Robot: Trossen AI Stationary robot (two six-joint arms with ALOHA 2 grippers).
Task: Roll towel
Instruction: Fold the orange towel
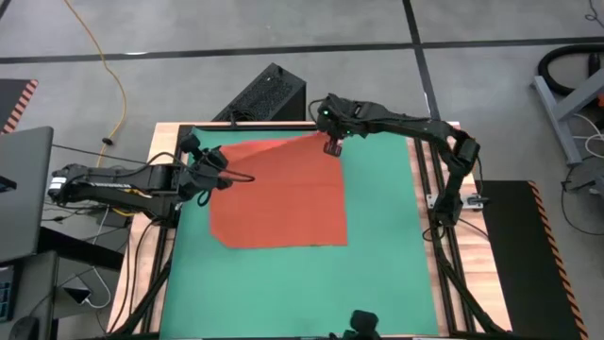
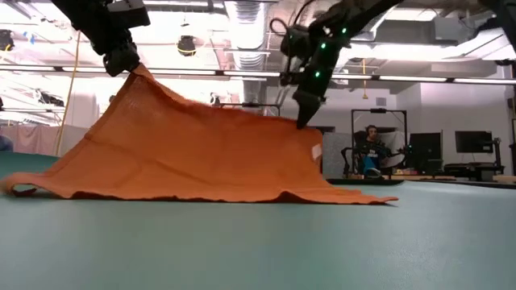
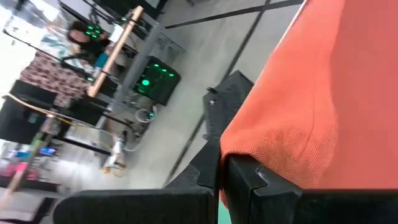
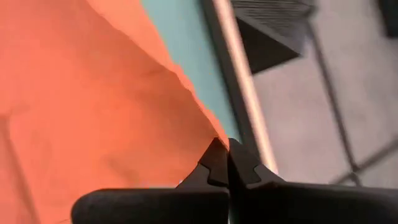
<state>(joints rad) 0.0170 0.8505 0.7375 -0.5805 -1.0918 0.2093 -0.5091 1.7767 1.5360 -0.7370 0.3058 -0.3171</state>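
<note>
I need to release the towel's far corner with my right gripper just inside the towel's near corner on the same side (image 1: 327, 226).
The towel (image 1: 283, 198) is a rust-orange cloth on the green mat (image 1: 387, 274). Its near edge (image 2: 201, 196) lies on the mat, and its far part is raised like a tent. My left gripper (image 1: 219, 177) is shut on the towel's far left corner, the highest point in the low view (image 2: 125, 63). My right gripper (image 1: 332, 147) is shut on the far right corner, lower down (image 2: 305, 119). Between the two grippers the far edge slopes down toward the right one. My left gripper pinches the towel's far left corner (image 3: 239, 152) between its two fingers, coming nearly level from the table's left. The corner is lifted high and the cloth slopes down from it to the mat. My right gripper pinches the towel's far right corner (image 4: 211, 134) at its fingertips, slanting down from the far right. The corner is lifted clear of the mat and the cloth falls away from it toward the near edge.
A black box (image 1: 267, 94) stands just beyond the table's far edge. A laptop (image 1: 19, 189) sits left of the table. The wooden table rim (image 1: 165, 161) frames the mat. A person (image 2: 372, 149) sits in the room behind. Bare mat lies near and right of the towel.
</note>
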